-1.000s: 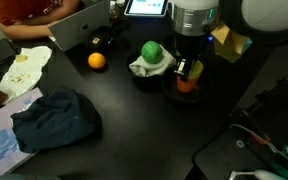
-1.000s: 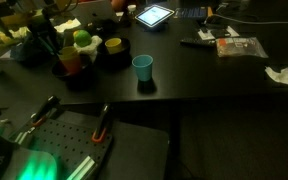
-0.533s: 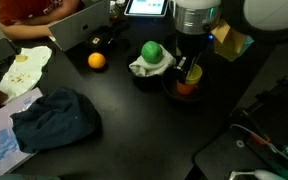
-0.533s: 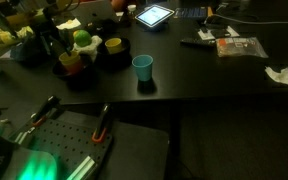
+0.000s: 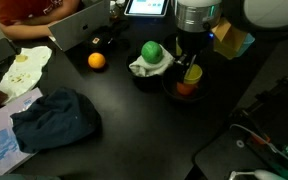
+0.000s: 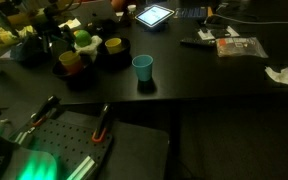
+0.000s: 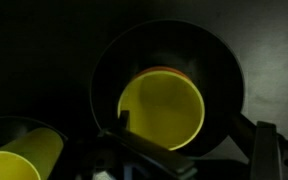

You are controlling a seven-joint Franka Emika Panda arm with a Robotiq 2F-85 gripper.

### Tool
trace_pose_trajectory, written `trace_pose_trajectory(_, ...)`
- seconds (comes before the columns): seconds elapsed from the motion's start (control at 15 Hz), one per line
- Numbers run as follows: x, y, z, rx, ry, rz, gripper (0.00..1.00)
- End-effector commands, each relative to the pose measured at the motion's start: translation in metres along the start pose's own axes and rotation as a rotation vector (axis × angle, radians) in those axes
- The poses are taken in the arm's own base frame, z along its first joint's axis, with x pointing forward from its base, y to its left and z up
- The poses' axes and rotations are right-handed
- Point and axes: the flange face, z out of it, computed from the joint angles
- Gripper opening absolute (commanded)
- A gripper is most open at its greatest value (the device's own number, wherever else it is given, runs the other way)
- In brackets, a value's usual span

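Observation:
The yellow cup sits crooked over the orange-red edge below, so my gripper needs to pinch the cup's rim [image 7: 201, 116] and straighten it before backing away.
A yellow cup [image 7: 162, 108] stands mouth up inside a black bowl [image 7: 219, 65], with something orange-red [image 5: 187, 88] showing under it. My gripper [image 7: 193, 126] hangs straight above it, open. One finger is beside the cup's left rim and the other stands well off to the right, so neither grips the cup. In both exterior views the gripper [image 5: 189, 60] [image 6: 56, 42] is low over the cup [image 5: 192, 74] [image 6: 68, 58]. The bowl's floor is hidden by the cup.
A second yellow cup [image 7: 19, 160] [image 6: 113, 45] sits in a neighbouring dark bowl. Nearby are a green ball on white cloth [image 5: 151, 52], an orange [image 5: 96, 60], a blue cloth [image 5: 54, 118], a blue cup [image 6: 142, 67], a tablet [image 6: 154, 15] and a yellow box [image 5: 231, 41].
The jaws have spread from shut on the yellow cup to wide open, letting go of it. The cup rests in the bowl. The arm has hardly moved.

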Motion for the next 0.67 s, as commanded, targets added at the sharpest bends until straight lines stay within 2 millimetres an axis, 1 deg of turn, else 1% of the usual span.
trace_pose_trajectory(0.0, 0.0004, -0.0001, 0.0003, -0.004, 0.006, 0.013, 0.99)
trace_pose_trajectory(0.07, 0.0001, -0.0005, 0.0010, -0.004, 0.004, 0.014, 0.96)
trace_pose_trajectory(0.2, -0.0001, -0.0014, 0.0021, -0.001, 0.004, 0.012, 0.71)
trace_pose_trajectory(0.4, -0.0003, -0.0014, 0.0040, 0.000, 0.001, 0.012, 0.46)
trace_pose_trajectory(0.47, -0.0002, -0.0010, 0.0052, 0.000, -0.003, 0.013, 0.40)
trace_pose_trajectory(0.53, -0.0002, -0.0009, 0.0059, -0.001, -0.005, 0.015, 0.31)
trace_pose_trajectory(0.6, -0.0004, -0.0009, 0.0062, -0.001, -0.006, 0.016, 0.23)
